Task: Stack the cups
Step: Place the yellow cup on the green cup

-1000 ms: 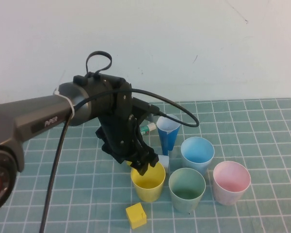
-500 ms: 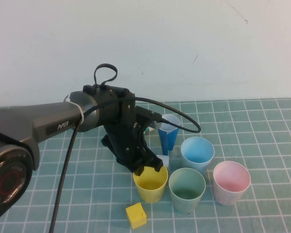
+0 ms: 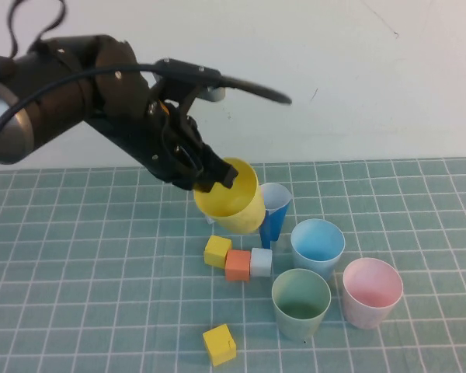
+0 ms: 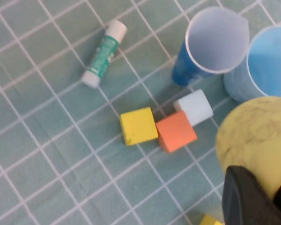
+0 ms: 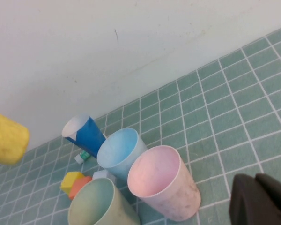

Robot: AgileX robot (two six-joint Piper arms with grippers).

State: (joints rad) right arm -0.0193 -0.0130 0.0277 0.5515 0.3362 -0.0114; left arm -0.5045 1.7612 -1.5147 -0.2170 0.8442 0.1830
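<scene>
I will use my left gripper to release the yellow cup inside the green cup (image 3: 300,293), which stands beside the pink cup.
My left gripper (image 3: 211,176) is shut on the yellow cup (image 3: 231,199) and holds it tilted in the air above the mat, left of the dark blue cone cup (image 3: 273,211). In the left wrist view the yellow cup (image 4: 253,136) sits between the fingers (image 4: 246,199). The green cup (image 3: 300,301), light blue cup (image 3: 317,245) and pink cup (image 3: 370,291) stand upright and close together at the front right. My right gripper (image 5: 261,200) is shut and empty, held back in front of the cups (image 5: 161,187); it does not show in the high view.
A yellow block (image 3: 217,251), an orange block (image 3: 238,265) and a white block (image 3: 261,262) lie in a row below the held cup. Another yellow block (image 3: 218,344) lies near the front edge. A green-and-white tube (image 4: 104,53) lies behind the blocks.
My left gripper has lifted the yellow cup off the mat, up and back. The yellow, orange and white blocks now show near where it stood.
</scene>
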